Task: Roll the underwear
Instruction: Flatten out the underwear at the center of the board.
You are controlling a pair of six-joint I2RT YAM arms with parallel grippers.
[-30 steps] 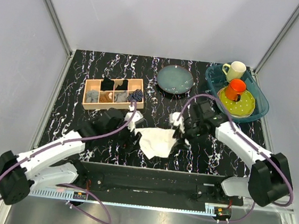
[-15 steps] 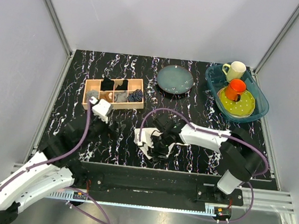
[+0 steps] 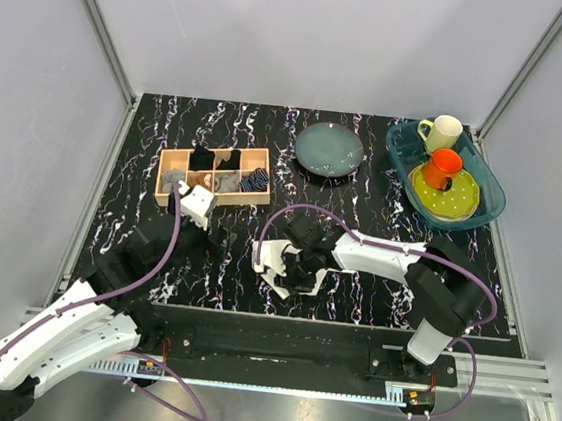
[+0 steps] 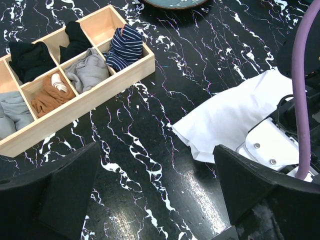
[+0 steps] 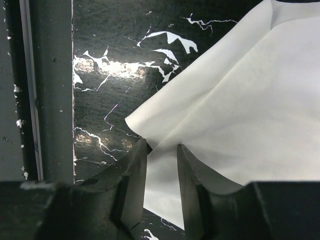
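Observation:
Next, I move my left gripper to the white underwear and close it on the underwear's front corner [image 3: 280, 293], the one closest to the front edge of the table.
The white underwear [image 3: 272, 256] lies mostly flat, with a fold, near the front middle of the black marble table. My right gripper [image 3: 301, 271] is low over its right part and hides much of it. In the right wrist view the cloth [image 5: 240, 100] fills the right side. That gripper [image 5: 161, 148] has its jaws narrowly apart, with its tips at a folded edge near one corner and flat cloth showing between them. My left gripper [image 3: 220, 239] is wide open and empty, to the left of the cloth. In the left wrist view it [image 4: 156, 149] is over bare table with the underwear [image 4: 232, 112] ahead to the right.
A wooden divider box [image 3: 170, 197] with small dark, grey and striped rolls stands at the back left, also seen in the left wrist view [image 4: 100, 92]. A dark round plate [image 3: 330, 148] sits at the back middle. A teal tray [image 3: 491, 204] with cups sits at the back right. The table's front edge is close.
My right gripper has moved left and down onto the underwear, which still lies mostly flat, partly hidden by the gripper. My left arm has pulled back from the cloth to the left.

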